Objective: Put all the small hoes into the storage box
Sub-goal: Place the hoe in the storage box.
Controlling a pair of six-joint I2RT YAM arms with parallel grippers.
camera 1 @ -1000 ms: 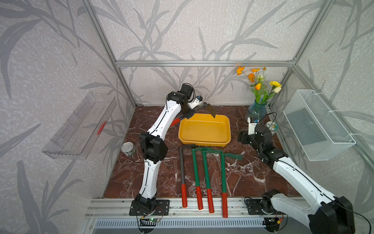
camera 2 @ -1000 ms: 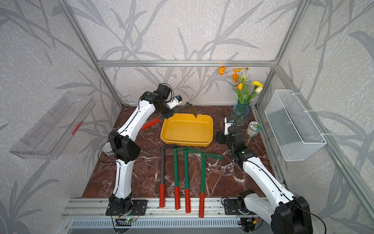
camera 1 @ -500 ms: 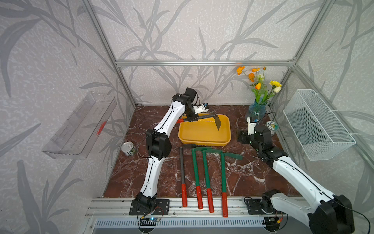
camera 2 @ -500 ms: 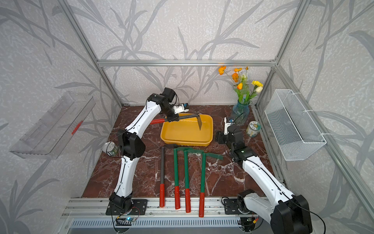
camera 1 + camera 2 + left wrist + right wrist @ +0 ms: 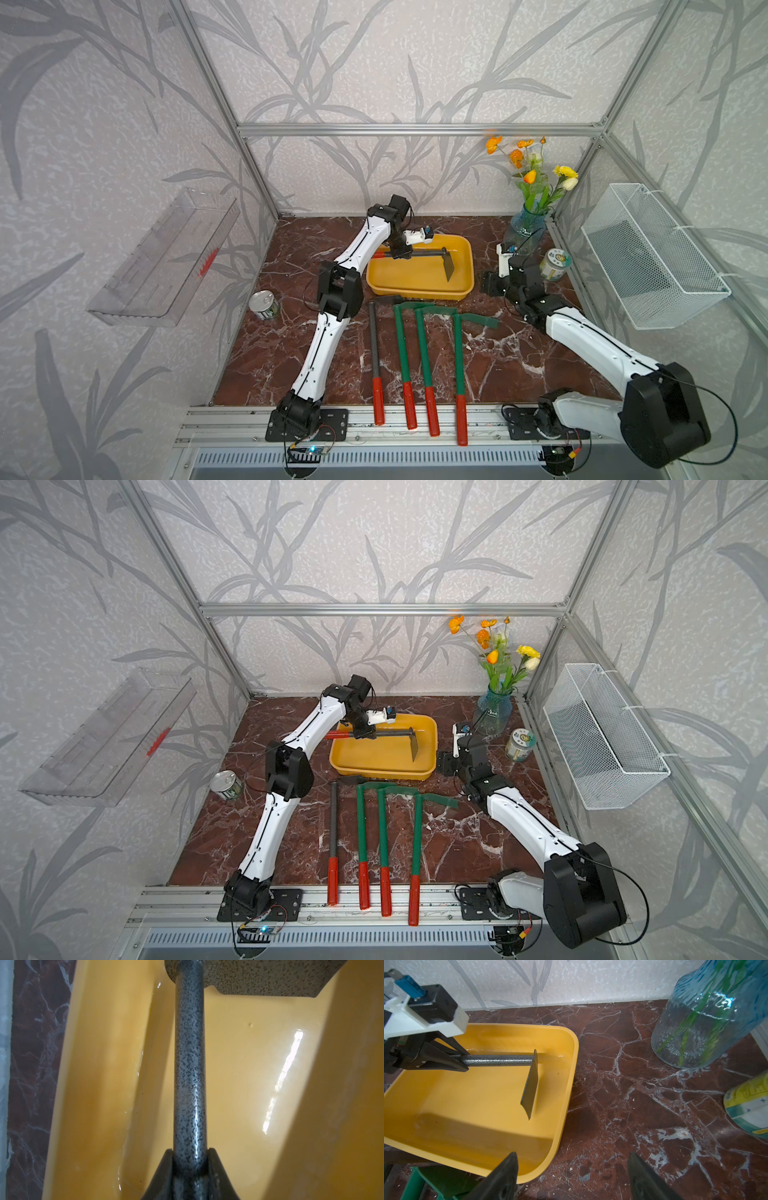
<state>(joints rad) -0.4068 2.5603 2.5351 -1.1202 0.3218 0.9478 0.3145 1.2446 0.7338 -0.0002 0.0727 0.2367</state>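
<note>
Next, I release the small hoe, now held level over the box, with my left gripper along the back side inside the yellow storage box [image 5: 424,249] [image 5: 151,1074].
The small hoe [image 5: 428,252] has a speckled grey shaft [image 5: 190,1064], a red grip end and a dark blade [image 5: 530,1084]. My left gripper [image 5: 401,252] [image 5: 190,1150] is shut on the shaft and holds it level over the yellow storage box [image 5: 415,296] [image 5: 382,773]. The blade hangs down inside the box near its right wall [image 5: 571,1084]. I cannot tell whether the blade touches the floor. The red end sticks out past the left rim. My right gripper [image 5: 505,276] [image 5: 572,1154] is open and empty, low over the marble beside the box's right front corner.
Several long tools with red grips [image 5: 422,361] lie side by side in front of the box. A tin can [image 5: 264,305] stands at the left. A blue vase [image 5: 525,232] and a jar [image 5: 555,264] stand back right. A wire basket [image 5: 648,257] and a clear tray [image 5: 166,257] hang on the side walls.
My left arm has swung the hoe to the right, from the box's back left corner to over the box, and lowered it so the blade hangs inside. The right arm has barely moved.
</note>
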